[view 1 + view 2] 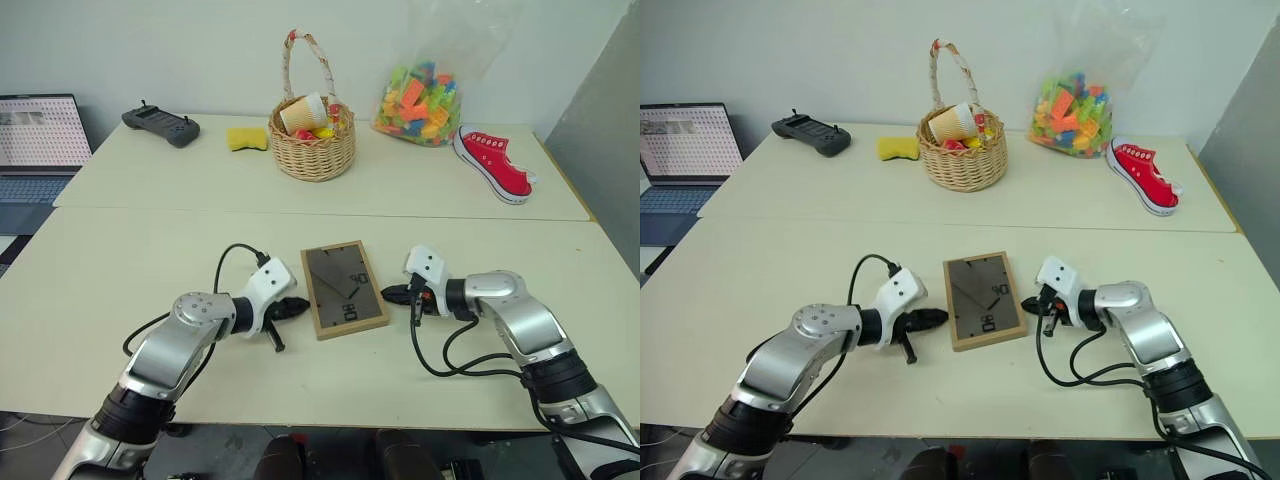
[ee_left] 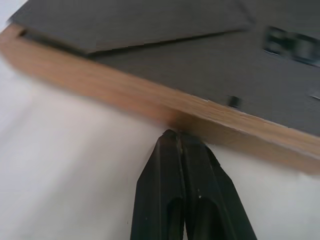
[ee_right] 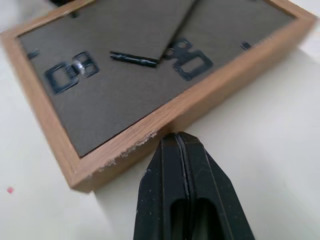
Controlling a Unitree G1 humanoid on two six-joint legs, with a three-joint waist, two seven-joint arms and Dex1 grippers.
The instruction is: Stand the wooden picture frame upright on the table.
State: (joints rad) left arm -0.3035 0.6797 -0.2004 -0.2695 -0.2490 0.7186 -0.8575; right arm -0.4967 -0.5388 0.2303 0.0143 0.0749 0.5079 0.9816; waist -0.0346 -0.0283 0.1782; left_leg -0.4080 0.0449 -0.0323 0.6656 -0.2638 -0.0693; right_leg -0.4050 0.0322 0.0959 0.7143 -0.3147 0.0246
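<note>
The flat frame has my shut grippers at its side rims, so next my left gripper grabs the frame's left rim and lifts before my right gripper opens the frame's stand.
The wooden picture frame (image 1: 344, 288) lies flat on the table (image 1: 120, 260), face down, its dark grey-brown back panel and fold-out stand upward. My left gripper (image 1: 300, 306) is shut and empty, its tips at the frame's left edge; in the left wrist view the closed fingers (image 2: 185, 190) meet the light-wood rim (image 2: 150, 100). My right gripper (image 1: 390, 293) is shut and empty too, its tips at the frame's right edge; the right wrist view has the closed fingers (image 3: 185, 190) right at the rim of the frame (image 3: 125, 75). Whether the tips touch the wood I cannot tell.
At the back of the table stand a wicker basket (image 1: 314, 135), a yellow sponge (image 1: 247, 138), a black controller (image 1: 160, 124), a bag of coloured blocks (image 1: 422, 102) and a red shoe (image 1: 493, 161). A laptop (image 1: 38, 150) sits at the far left.
</note>
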